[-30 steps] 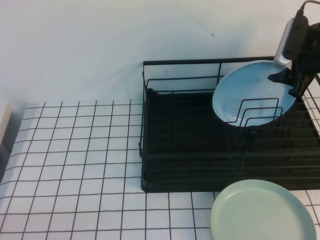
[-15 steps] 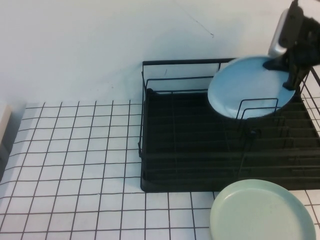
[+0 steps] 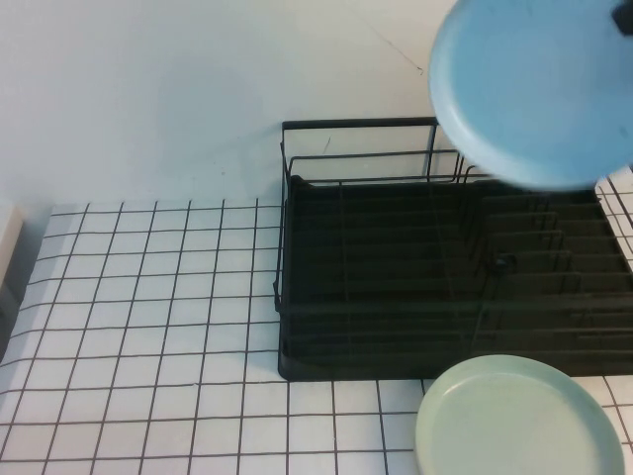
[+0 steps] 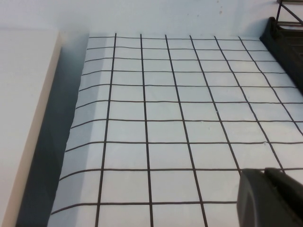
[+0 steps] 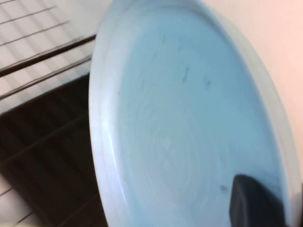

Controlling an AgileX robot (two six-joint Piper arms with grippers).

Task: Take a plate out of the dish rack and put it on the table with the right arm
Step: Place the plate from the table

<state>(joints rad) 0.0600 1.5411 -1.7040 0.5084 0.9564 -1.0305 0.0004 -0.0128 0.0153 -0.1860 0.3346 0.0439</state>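
Observation:
I should let go of the light sky-blue plate with my right gripper on top of the pale mint-green plate (image 3: 521,429) before the rack.
The light sky-blue plate (image 3: 534,89) hangs in the air above the back right of the black wire dish rack (image 3: 356,124), clear of its upright dividers. My right gripper (image 3: 625,22) is shut on the plate's rim at the top right edge of the high view and is mostly out of frame. In the right wrist view the plate (image 5: 180,123) fills the picture, with one dark finger (image 5: 255,203) on its inner face and the rack (image 5: 42,142) below. My left gripper (image 4: 272,198) hangs shut and empty over the gridded table (image 4: 165,118), out of the high view.
A pale mint-green plate (image 3: 519,416) lies on the table (image 3: 148,327) in front of the rack's right half. The rack's corner (image 4: 286,42) shows in the left wrist view. A pale raised ledge (image 4: 23,118) borders the table's left edge.
The right gripper has lifted the blue plate up out of the rack's dividers, and the plate now hangs well above the rack. The green plate and the rack have not moved.

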